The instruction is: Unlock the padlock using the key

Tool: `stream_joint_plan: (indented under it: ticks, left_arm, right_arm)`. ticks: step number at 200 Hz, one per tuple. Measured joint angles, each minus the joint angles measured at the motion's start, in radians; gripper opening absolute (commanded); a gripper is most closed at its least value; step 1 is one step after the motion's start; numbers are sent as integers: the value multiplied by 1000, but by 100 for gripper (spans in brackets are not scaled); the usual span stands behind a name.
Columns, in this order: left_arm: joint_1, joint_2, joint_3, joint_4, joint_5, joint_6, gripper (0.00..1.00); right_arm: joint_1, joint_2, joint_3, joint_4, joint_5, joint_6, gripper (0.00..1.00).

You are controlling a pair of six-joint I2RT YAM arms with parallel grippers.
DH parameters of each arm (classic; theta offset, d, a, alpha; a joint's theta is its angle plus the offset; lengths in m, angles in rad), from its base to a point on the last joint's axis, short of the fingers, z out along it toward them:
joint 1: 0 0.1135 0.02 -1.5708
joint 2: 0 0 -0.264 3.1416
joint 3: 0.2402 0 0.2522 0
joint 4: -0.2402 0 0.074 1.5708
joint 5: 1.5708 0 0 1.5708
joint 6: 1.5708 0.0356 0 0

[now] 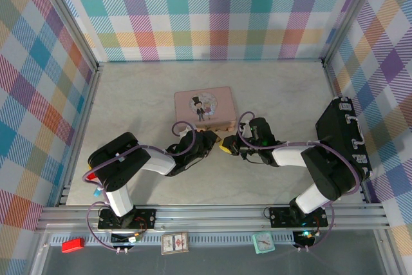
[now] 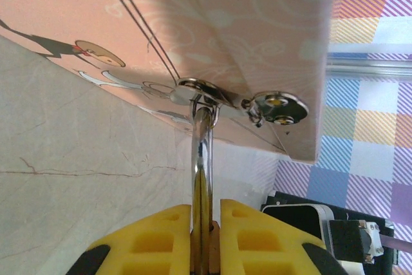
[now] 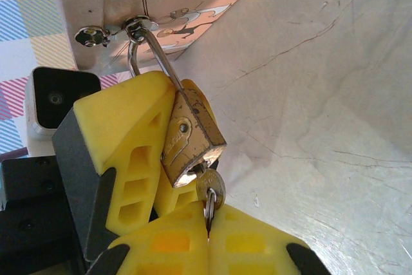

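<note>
My right gripper is pinching the ring below the key, so it should open, back away and close on the key's flat head (image 3: 212,186) before it turns the key.
The brass padlock (image 3: 190,140) hangs by its silver shackle (image 2: 201,152) from the silver clasp (image 3: 132,29) of the pink tin (image 1: 203,109). My left gripper (image 2: 206,214) is shut on the padlock's body, its yellow fingers (image 3: 125,140) on either side. The small key (image 3: 210,188) sits in the keyhole at the padlock's lower end. My right gripper (image 3: 207,220) is shut on the key's lower end and its ring. In the top view both grippers meet at the tin's near right corner, the left gripper (image 1: 209,138) beside the right gripper (image 1: 226,148).
The tin stands mid-table on a pale marbled surface (image 1: 141,82). A black case (image 1: 341,136) lies at the right wall. Plaid walls close in the back and the sides. A red object (image 1: 73,244) and small cards (image 1: 174,243) lie on the front rail.
</note>
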Motion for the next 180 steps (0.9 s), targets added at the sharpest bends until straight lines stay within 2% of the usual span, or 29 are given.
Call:
stream_joint_plan:
  ticks: [46, 64, 69, 83, 105, 144, 180]
  left_arm:
    - [-6, 0, 3, -6, -22, 13, 0]
    - [-7, 0, 3, -7, -21, 14, 0]
    - [-6, 0, 3, -6, -19, 14, 0]
    - [-6, 0, 1, -3, -8, 14, 0]
    - [-6, 0, 0, 3, 21, 13, 0]
    - [-6, 0, 0, 0, 80, 22, 0]
    - [-2, -22, 0, -36, 95, 44, 0]
  right_arm:
    - [0, 0, 0, 2, 8, 21, 0]
    - [0, 0, 0, -5, 11, 19, 12]
    - [0, -2, 0, -7, 14, 17, 19]
    - [0, -17, 0, -25, 21, -2, 31]
    - [-6, -71, 8, -70, 74, -45, 46]
    - [-13, -213, 16, -174, 139, -167, 58]
    - [-13, -346, 54, -359, 207, -335, 57]
